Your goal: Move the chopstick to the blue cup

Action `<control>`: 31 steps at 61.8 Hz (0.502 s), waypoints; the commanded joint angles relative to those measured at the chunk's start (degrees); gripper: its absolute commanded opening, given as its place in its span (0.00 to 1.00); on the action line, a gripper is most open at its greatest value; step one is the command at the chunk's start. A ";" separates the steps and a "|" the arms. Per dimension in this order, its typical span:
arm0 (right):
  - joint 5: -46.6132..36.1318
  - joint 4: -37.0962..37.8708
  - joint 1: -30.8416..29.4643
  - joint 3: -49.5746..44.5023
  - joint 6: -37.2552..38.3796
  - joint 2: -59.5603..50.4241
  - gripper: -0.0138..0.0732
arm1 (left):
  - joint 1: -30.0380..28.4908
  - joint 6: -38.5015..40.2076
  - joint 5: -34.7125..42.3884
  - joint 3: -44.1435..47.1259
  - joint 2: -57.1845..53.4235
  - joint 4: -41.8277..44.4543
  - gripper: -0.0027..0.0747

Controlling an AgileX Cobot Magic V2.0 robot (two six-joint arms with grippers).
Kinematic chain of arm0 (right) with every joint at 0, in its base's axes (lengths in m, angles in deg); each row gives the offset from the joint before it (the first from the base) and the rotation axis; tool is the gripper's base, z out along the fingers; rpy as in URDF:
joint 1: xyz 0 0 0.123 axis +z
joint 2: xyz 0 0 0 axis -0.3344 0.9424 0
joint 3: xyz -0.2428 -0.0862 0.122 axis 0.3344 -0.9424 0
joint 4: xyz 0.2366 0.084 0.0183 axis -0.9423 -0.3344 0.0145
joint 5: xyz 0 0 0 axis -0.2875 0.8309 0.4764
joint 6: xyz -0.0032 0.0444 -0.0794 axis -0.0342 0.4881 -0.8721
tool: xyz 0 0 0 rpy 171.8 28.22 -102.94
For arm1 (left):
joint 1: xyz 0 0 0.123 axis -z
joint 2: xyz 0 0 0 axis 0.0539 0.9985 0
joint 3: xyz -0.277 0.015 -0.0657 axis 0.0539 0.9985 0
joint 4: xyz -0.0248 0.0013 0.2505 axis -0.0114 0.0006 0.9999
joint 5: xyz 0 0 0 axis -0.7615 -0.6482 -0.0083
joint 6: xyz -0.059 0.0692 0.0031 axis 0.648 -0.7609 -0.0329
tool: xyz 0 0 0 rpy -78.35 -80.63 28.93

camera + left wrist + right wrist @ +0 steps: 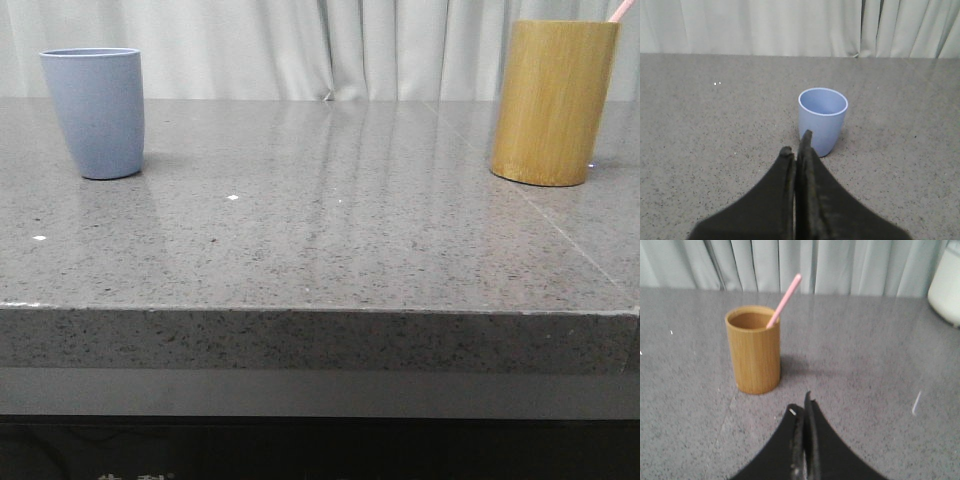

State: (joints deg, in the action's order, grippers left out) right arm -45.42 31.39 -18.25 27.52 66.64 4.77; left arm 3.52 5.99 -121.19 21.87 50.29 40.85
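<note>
I will close my left gripper on the rim of the blue cup (58, 52) (800, 98), on the side farthest from the bamboo cylinder.
The blue cup (95, 112) stands upright at the table's back left and looks empty in the left wrist view (822, 120). A pale pink chopstick (785, 300) leans out of the bamboo cylinder (754, 350), which stands at the back right (552, 100); only the stick's tip (622, 10) shows in the front view. My left gripper (796, 146) is shut with nothing in it, its tips well short of the blue cup. My right gripper (801, 405) is shut and empty, a short way from the bamboo cylinder. Neither gripper shows in the front view.
The grey speckled table (320, 250) ends at a front edge (320, 310) close to the camera. A white rounded object (946, 285) sits at the table's far right in the right wrist view. Pale curtains (300, 45) hang behind the table.
</note>
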 commanded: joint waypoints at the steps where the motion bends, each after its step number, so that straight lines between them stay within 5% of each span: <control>1: -3.30 1.03 -0.13 1.97 -0.49 3.50 0.08 | -0.09 0.64 4.56 -2.10 2.22 -1.10 0.01; 22: -1.36 -0.47 -0.11 1.97 -0.49 7.33 0.10 | -0.09 0.64 5.18 -2.10 4.97 -1.10 0.01; 31: 0.34 -0.54 0.01 1.97 -1.93 7.33 0.42 | -0.09 0.64 5.49 -2.10 4.97 -1.10 0.21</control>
State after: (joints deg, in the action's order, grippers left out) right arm -42.28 30.92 -18.25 27.45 66.22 11.40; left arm 3.52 5.99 -120.85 21.84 54.80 40.53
